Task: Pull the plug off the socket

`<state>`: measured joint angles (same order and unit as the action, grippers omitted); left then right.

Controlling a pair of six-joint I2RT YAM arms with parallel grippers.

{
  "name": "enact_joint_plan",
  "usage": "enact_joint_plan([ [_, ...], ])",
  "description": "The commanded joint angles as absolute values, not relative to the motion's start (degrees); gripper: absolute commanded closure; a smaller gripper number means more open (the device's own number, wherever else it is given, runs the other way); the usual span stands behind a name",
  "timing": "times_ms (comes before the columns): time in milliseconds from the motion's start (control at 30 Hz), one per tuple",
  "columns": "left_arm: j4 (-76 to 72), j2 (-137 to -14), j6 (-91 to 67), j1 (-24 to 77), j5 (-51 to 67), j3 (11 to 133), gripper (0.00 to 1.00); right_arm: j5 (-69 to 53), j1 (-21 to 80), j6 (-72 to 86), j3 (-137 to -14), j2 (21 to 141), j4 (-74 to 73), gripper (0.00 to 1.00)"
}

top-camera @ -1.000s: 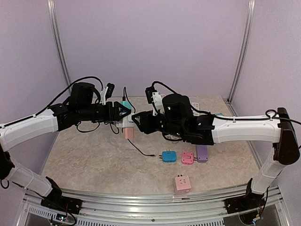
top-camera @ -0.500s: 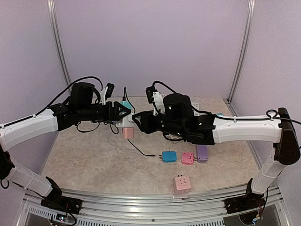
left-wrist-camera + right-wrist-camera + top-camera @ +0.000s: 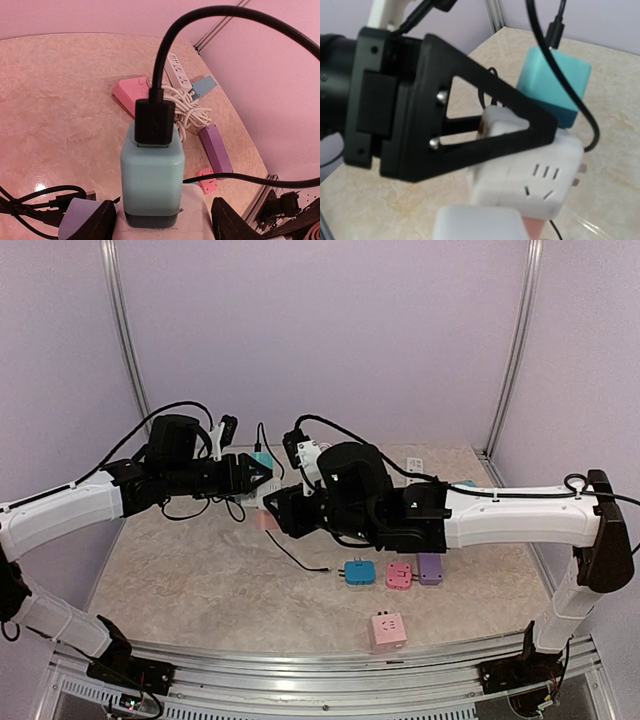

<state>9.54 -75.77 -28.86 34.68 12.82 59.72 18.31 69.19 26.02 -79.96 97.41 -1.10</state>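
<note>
Next, my right hand sets the white plug on the bare table (image 3: 326, 597) near the blue plug's pins.
My left gripper (image 3: 262, 477) is shut on a white cube socket (image 3: 197, 217) and holds it above the table, with one black finger (image 3: 95, 222) on each side. A teal plug (image 3: 152, 175) stands in the socket's top, with a black cable connector (image 3: 155, 122) in it. A purple adapter (image 3: 75, 225) sits at the socket's left. In the right wrist view the socket (image 3: 530, 172) and the teal plug (image 3: 555, 85) are close ahead. A blurred white plug (image 3: 480, 225) with pink (image 3: 537, 231) beside it fills the bottom edge. My right gripper (image 3: 273, 510) is right beside the socket, and its own fingers do not show.
On the table lie a blue plug (image 3: 359, 571), a pink plug (image 3: 399, 575), a purple adapter (image 3: 430, 568) and a pink cube socket (image 3: 388, 629). A loose black cable end (image 3: 318, 568) trails below the socket. A white power strip (image 3: 415, 462) and coiled white cord lie at the back.
My right arm has moved left, drawing a white plug away from the socket's face and covering most of another pink plug that hangs below. The left gripper holds the socket almost still.
</note>
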Motion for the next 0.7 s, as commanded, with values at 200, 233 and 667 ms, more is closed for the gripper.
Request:
enact_joint_plan([
  [200,6.56,-73.55,-27.73,33.09,11.97,62.14,0.76,19.39,69.10,25.47,-76.90,92.82,-0.18,1.00],
  [233,6.64,-73.21,-27.57,32.74,11.80,62.26,0.76,19.51,69.13,25.61,-76.18,92.01,-0.18,1.00],
  [667,10.11,-63.77,-25.96,22.67,17.70,59.99,0.75,10.19,63.45,35.69,-64.24,84.12,-5.37,1.00],
])
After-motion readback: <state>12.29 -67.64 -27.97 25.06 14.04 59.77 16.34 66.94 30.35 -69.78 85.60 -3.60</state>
